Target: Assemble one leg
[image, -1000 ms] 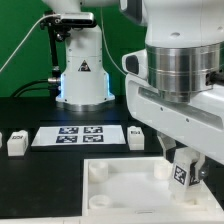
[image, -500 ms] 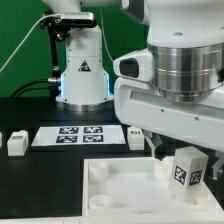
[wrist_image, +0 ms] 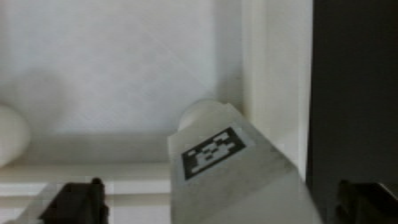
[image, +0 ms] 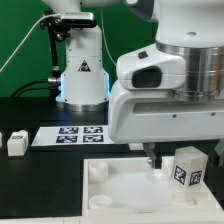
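Next, my gripper closes around its upper end [image: 194, 157] and straightens the leg, which leans crooked in the corner of the large white square part, before screwing it in.
A leg [image: 186, 167], a small white block with a black-and-white tag, stands at the right corner of the large white square part [image: 120, 186]. My gripper [image: 181, 152] hangs just above it. One dark finger [image: 150, 156] shows to the leg's left. In the wrist view the leg [wrist_image: 231, 160] lies between my two dark fingertips [wrist_image: 79, 201], with a gap on each side. My gripper [wrist_image: 222, 203] is open and holds nothing. A round socket [wrist_image: 7, 135] of the square part shows at the picture's edge.
The marker board [image: 68, 135] lies behind the square part. Another leg [image: 16, 144] stands at the exterior view's left, with one more cut off at the edge [image: 2, 137]. The arm's base [image: 83, 78] stands at the back.
My gripper has let go of the leg and opened. The hand has not shifted up or sideways. The leg stays standing on the square part's corner.
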Motion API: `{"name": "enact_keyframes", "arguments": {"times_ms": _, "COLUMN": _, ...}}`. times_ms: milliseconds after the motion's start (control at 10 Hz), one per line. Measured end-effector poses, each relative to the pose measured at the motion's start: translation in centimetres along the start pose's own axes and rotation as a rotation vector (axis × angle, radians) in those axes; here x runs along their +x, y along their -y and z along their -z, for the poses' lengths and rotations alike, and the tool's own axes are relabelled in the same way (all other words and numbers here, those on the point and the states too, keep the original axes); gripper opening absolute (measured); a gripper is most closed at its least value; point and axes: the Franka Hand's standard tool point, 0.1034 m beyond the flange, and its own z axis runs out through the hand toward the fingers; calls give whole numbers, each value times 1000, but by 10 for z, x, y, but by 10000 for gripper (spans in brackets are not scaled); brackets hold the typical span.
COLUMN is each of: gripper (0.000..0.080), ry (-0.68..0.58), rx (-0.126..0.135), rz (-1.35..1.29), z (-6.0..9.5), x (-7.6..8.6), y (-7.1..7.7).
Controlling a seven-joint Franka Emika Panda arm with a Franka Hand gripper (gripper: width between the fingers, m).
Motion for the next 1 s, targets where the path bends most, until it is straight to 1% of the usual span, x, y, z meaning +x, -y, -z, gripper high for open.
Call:
{"name": "enact_keyframes", "arguments": {"times_ms": 200, "gripper": 649, "ry": -3, "rx": 4, "rz": 187, "z": -2, "x": -1, "y": 5}}
{"name": "enact_keyframes", "arguments": {"times_ms": 300, "gripper": 649, "ry": -3, "rx": 5, "rz": 255, "z": -2, "x": -1, "y": 5}}
{"name": "enact_keyframes", "arguments": {"times_ms": 400, "gripper": 649, "ry": -3, "rx": 6, "rz": 235, "z": -2, "x": -1, "y": 5}}
{"name": "enact_keyframes", "arguments": {"times_ms": 600, "gripper": 393, "ry": -3, "rx": 6, "rz": 235, "z": -2, "x": -1, "y": 5}}
{"name": "enact_keyframes", "arguments": {"times_ms": 700, "gripper": 393, "ry": -3, "rx": 2, "rz": 235, "z": -2, "x": -1, "y": 3}}
{"name": "enact_keyframes", "arguments": {"times_ms": 800, "gripper": 303, "ry": -3, "rx": 2, "rz": 233, "z": -2, "x": -1, "y": 1}}
{"name": "enact_keyframes", "arguments": {"times_ms": 1000, "gripper": 301, "ry": -3, "rx": 2, "rz": 199, "z": -2, "x": -1, "y": 0}}
